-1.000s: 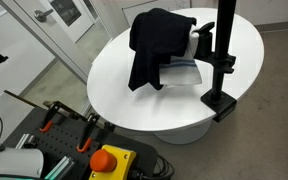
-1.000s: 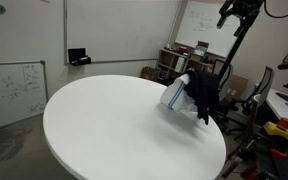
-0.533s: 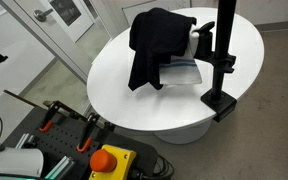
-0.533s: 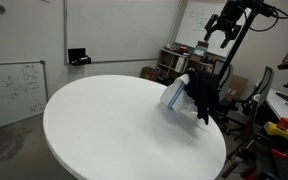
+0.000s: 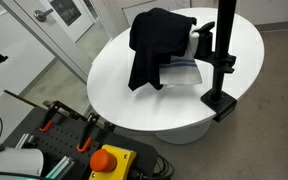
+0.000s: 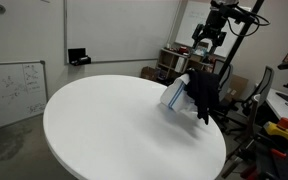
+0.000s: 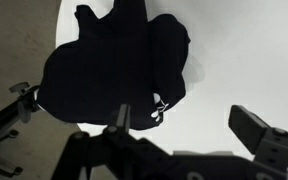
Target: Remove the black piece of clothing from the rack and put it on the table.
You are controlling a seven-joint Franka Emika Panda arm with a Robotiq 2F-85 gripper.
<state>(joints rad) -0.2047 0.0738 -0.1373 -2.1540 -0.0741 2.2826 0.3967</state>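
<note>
The black piece of clothing has a top fold [image 5: 147, 16] [image 7: 151, 76]. My gripper should close on it toward the clothing's end away from the rack's post.
The black piece of clothing [image 5: 156, 42] hangs bunched over the arm of the rack [image 5: 224, 55], which stands on the round white table [image 5: 124, 90]. In an exterior view the clothing [image 6: 204, 95] sags beside the post. My gripper [image 6: 206, 44] hangs in the air above it, not touching. In the wrist view the clothing [image 7: 109, 60] fills the upper left. My gripper [image 7: 184, 122] is open and empty, with one finger [image 7: 121, 117] over the cloth's edge and the other over bare table.
A white towel with blue stripes [image 5: 184, 68] lies under the clothing by the rack's base [image 5: 219, 102]. Orange-handled clamps [image 5: 59, 125] and a red button on a yellow box [image 5: 109, 160] sit off the table. Chairs and clutter [image 6: 274, 110] stand behind it.
In the exterior view that shows it, my arm has swung left and down, bringing the gripper from high at the right to just above the clothing. The clothing and rack have not moved.
</note>
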